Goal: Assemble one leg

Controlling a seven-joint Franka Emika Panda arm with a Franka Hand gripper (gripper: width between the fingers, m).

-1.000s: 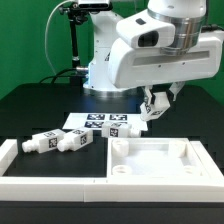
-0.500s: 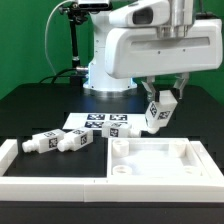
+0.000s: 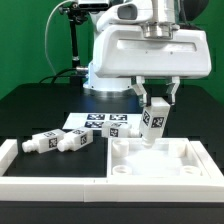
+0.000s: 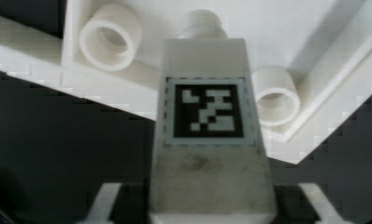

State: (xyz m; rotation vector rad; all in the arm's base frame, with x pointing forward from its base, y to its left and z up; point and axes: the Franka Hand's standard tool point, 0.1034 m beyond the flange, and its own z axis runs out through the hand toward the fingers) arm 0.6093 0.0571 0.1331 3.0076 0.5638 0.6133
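My gripper is to let go of the white leg, standing upright in the panel's front socket [image 3: 188, 170] [image 4: 273, 98] farthest from the three lying legs.
My gripper [image 3: 155, 103] is shut on a white leg [image 3: 153, 121] with a black-and-white tag and holds it upright. The leg hangs just above the far edge of the large white square panel [image 3: 190, 168] with its raised rim. In the wrist view the leg [image 4: 209, 110] fills the middle between my fingers [image 4: 108, 200], its narrow end pointing between two of the panel [image 4: 58, 65]'s round corner sockets. Three more legs [image 3: 62, 142] lie side by side at the exterior view's left.
The marker board [image 3: 100, 122] lies flat behind the panel. A long white rimmed part [image 3: 50, 185] runs along the front of the table and up its left side. The robot base stands at the back.
My gripper has moved toward the exterior camera and nearer the panel with the leg in it. The leg has swung from tilted to upright.
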